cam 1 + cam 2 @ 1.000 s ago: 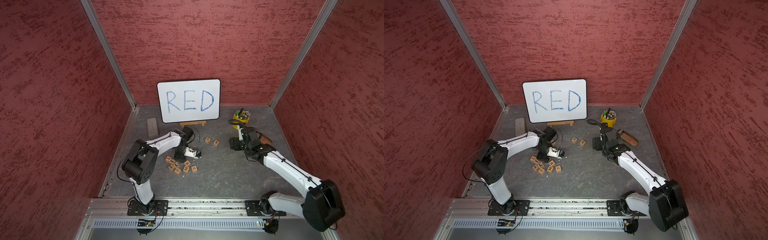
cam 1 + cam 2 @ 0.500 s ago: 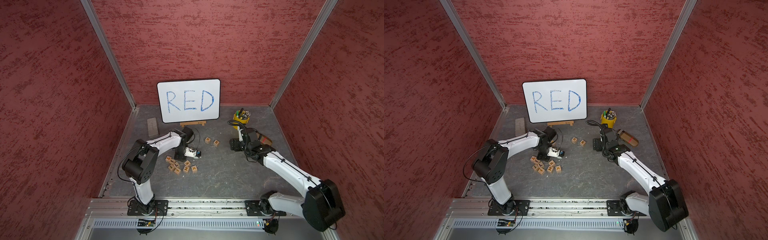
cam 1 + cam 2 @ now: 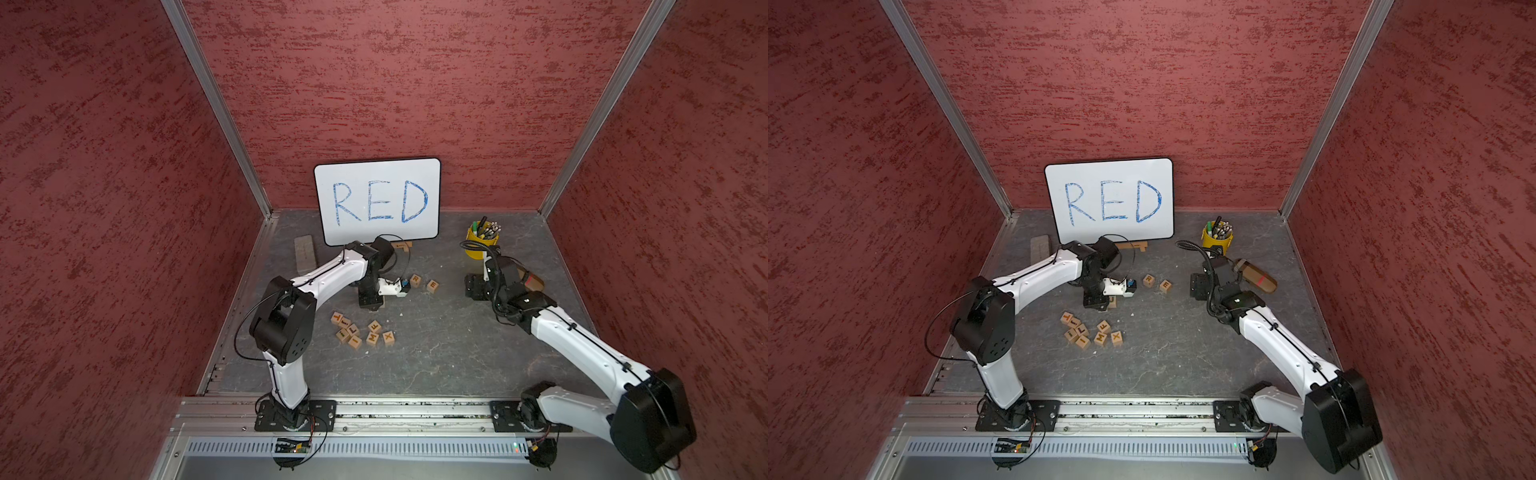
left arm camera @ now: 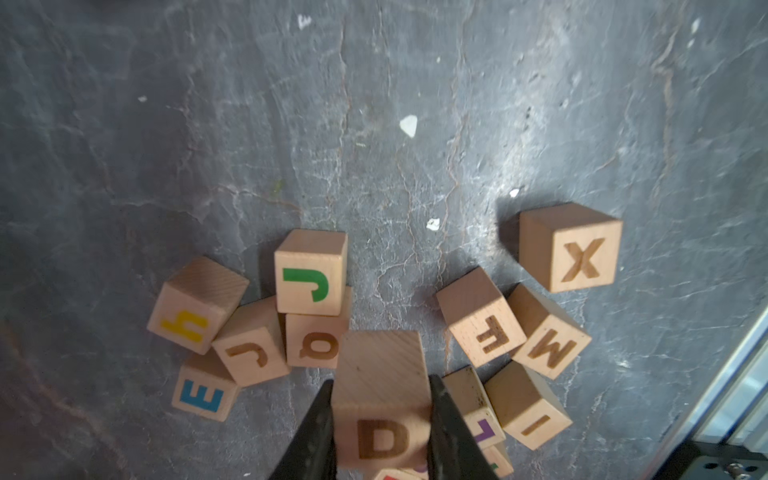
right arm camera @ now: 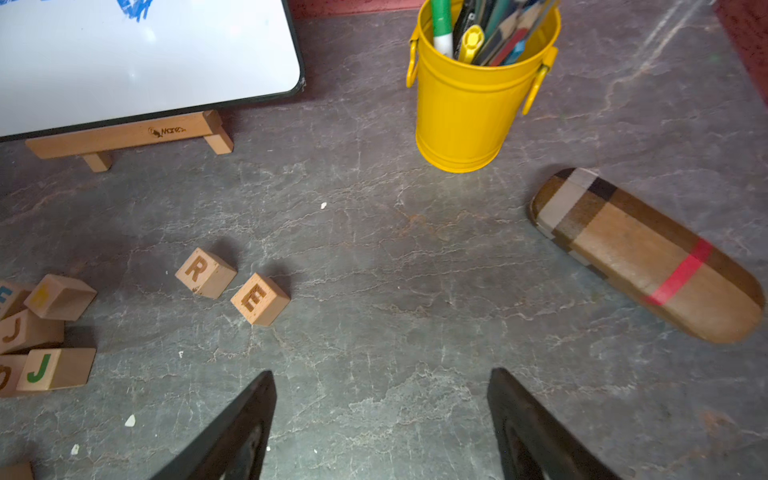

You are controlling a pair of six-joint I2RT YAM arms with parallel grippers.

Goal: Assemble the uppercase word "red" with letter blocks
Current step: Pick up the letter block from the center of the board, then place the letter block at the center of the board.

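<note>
The robot's left gripper will release the D block on the grey floor (image 3: 455,296) beside the E block, opposite the R block.
My left gripper (image 4: 381,380) is shut on the D block (image 4: 380,415), with a black finger pressed on each side of the cube. In both top views it points down (image 3: 371,301) just behind the pile of loose blocks. The D block is off the floor. The R block (image 3: 416,279) and the E block (image 3: 432,285) lie side by side on the grey floor to its right, letters up, also in the right wrist view as R (image 5: 203,272) and E (image 5: 259,298). My right gripper (image 5: 380,374) is open and empty, low over bare floor right of them (image 3: 1198,286).
A pile of other letter blocks (image 3: 361,330) lies in front of the left gripper, with X (image 4: 575,253) at its edge. The whiteboard (image 3: 376,201) stands at the back wall on a wooden stand. A yellow pen cup (image 3: 482,241), a brown case (image 3: 1256,276) and a grey bar (image 3: 304,251) lie around.
The left gripper has closed on the D block within the last second. The left arm has risen and the right arm has moved slightly in the top views.
</note>
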